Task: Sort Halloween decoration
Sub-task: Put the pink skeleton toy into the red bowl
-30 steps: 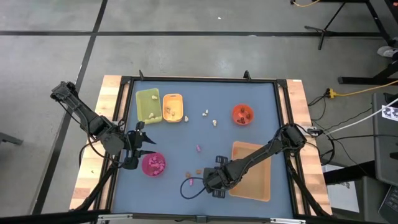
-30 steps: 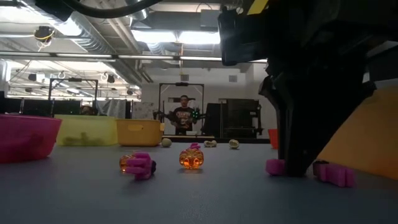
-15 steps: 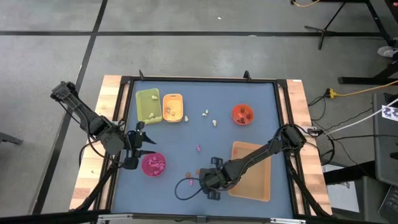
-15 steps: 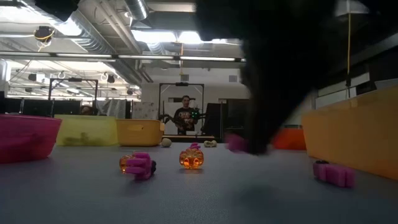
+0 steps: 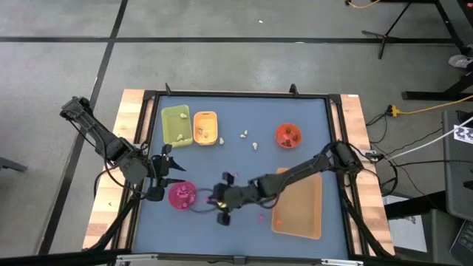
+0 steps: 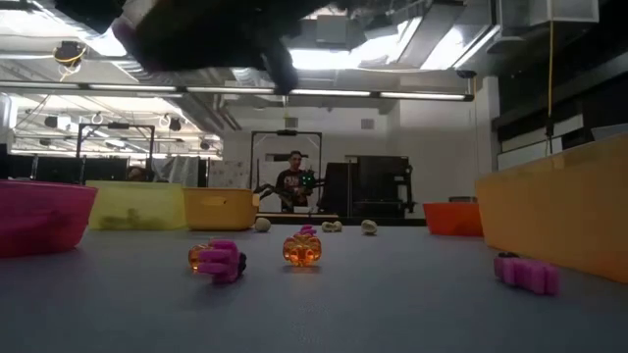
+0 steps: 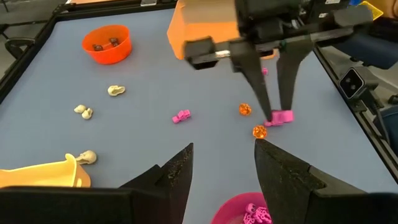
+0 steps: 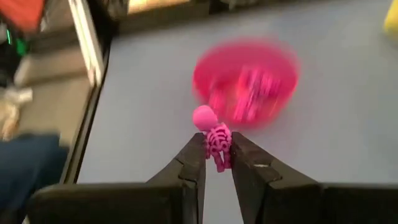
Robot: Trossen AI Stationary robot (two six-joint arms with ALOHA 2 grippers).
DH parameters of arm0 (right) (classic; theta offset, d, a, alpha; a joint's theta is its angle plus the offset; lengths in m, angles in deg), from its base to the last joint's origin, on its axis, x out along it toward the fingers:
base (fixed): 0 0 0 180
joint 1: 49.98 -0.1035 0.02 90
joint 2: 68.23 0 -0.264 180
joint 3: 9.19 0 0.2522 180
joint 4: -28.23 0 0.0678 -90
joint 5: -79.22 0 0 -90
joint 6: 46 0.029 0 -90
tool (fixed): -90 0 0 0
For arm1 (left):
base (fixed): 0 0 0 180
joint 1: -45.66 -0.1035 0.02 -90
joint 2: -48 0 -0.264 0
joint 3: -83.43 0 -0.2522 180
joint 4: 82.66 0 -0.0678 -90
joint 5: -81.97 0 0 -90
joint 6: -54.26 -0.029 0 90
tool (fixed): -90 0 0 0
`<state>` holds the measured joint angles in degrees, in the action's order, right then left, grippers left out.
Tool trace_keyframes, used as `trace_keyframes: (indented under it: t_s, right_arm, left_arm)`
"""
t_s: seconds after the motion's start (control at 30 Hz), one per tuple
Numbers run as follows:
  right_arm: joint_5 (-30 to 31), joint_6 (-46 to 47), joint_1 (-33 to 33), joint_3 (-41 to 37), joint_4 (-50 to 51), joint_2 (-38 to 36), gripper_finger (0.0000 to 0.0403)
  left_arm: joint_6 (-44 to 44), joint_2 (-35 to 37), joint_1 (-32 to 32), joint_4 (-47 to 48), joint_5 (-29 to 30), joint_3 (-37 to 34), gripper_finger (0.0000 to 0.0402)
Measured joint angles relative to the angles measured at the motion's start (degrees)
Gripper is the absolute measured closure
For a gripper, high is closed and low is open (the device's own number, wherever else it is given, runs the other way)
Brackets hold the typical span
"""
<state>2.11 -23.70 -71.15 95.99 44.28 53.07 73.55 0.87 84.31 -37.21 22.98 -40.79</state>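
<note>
The robot's right gripper will release the pink skeleton over the pink pieces inside the pink bowl (image 5: 184, 195) (image 8: 247, 92).
The Halloween decoration lies scattered on the blue table (image 5: 310, 118): cream pieces (image 5: 244, 134), a pink one (image 5: 235, 176), another pink one (image 5: 260, 217), and orange ones (image 7: 244, 109). My right gripper (image 5: 217, 199) hangs above the table just right of the pink bowl (image 5: 182, 195), shut on a pink skeleton trinket (image 8: 214, 140). My left gripper (image 7: 224, 168) waits open at the bowl's far left side, with nothing between its fingers. My right gripper pinches the pink skeleton by its body and legs (image 8: 217, 149) between its two fingertips (image 8: 194, 158). Its round head (image 8: 203, 116) sticks out past the tips. The fingers slant down from the table's right side. The trinket is lifted clear of the table.
A green tray (image 5: 176, 124) and a yellow-orange tray (image 5: 205, 127) stand at the far left. A red-orange bowl (image 5: 288, 136) is at the far right, and a tan tray (image 5: 299, 203) at the near right. Beyond the table, a person (image 6: 291, 186) stands in the room.
My right gripper has risen from the table beside the tan tray with the pink skeleton. It has swung toward the table's left edge, toward the pink bowl, and tipped from pointing steeply down to a shallower slant. A second pink trinket stays on the table by the tray.
</note>
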Motion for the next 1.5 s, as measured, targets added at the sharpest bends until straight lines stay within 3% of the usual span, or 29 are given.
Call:
trace_keyframes:
  t_s: [0.63,1.5]
  right_arm:
    - [-0.44,-3.16,5.49,0.04,-32.59,8.36,0.0342]
    - [-0.01,-3.11,5.47,0.07,-33.38,9.26,0.0342]
  left_arm:
    - [-0.44,0.02,0.0,-0.66,-0.07,-0.02,0.0246]
    - [-0.46,0.0,0.0,-0.85,-0.04,-0.02,0.0246]
